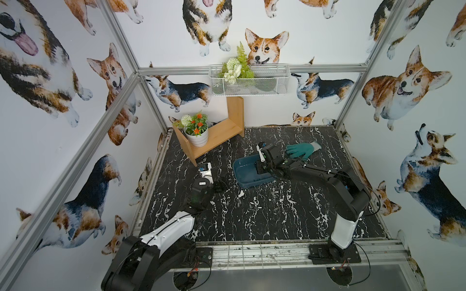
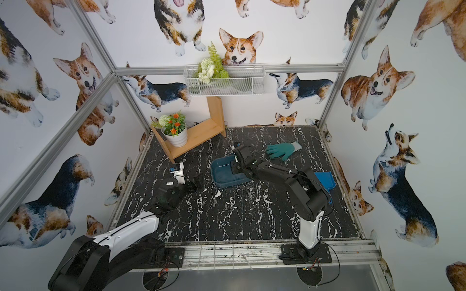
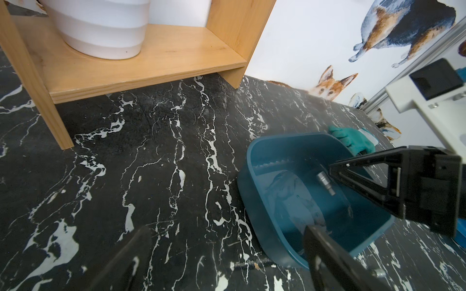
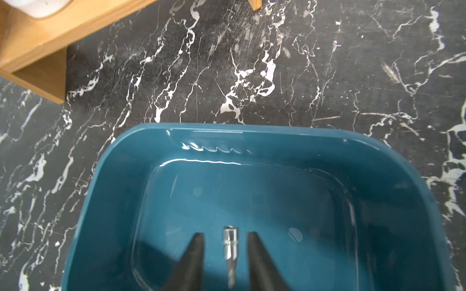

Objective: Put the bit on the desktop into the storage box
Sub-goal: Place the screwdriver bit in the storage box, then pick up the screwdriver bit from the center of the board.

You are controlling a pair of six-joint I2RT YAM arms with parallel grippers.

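Next, my left gripper closes on the silver body of the bit (image 1: 234, 200) that is farthest from the green glove, in front of the storage box.
The teal storage box (image 1: 242, 173) (image 2: 219, 173) stands mid-desktop (image 1: 252, 226). My right gripper (image 4: 226, 234) hangs over its inside, open. A silver bit (image 4: 230, 244) sits in the gap between the fingers and touches neither. The left wrist view shows that bit (image 3: 325, 185) inside the box, beside a right-gripper finger (image 3: 365, 173). My left gripper (image 3: 227, 233) is open and empty, low over the desktop just left of the box (image 3: 252, 156). More small bits (image 1: 254, 204) (image 2: 228, 204) lie on the desktop in front of the box.
A green glove (image 1: 302, 150) lies behind the box to the right. A wooden shelf (image 1: 216, 136) with a white flower pot (image 1: 196, 137) stands at the back left. A blue dustpan (image 2: 325, 180) lies behind the right arm. A wire basket (image 1: 249, 80) hangs on the back wall.
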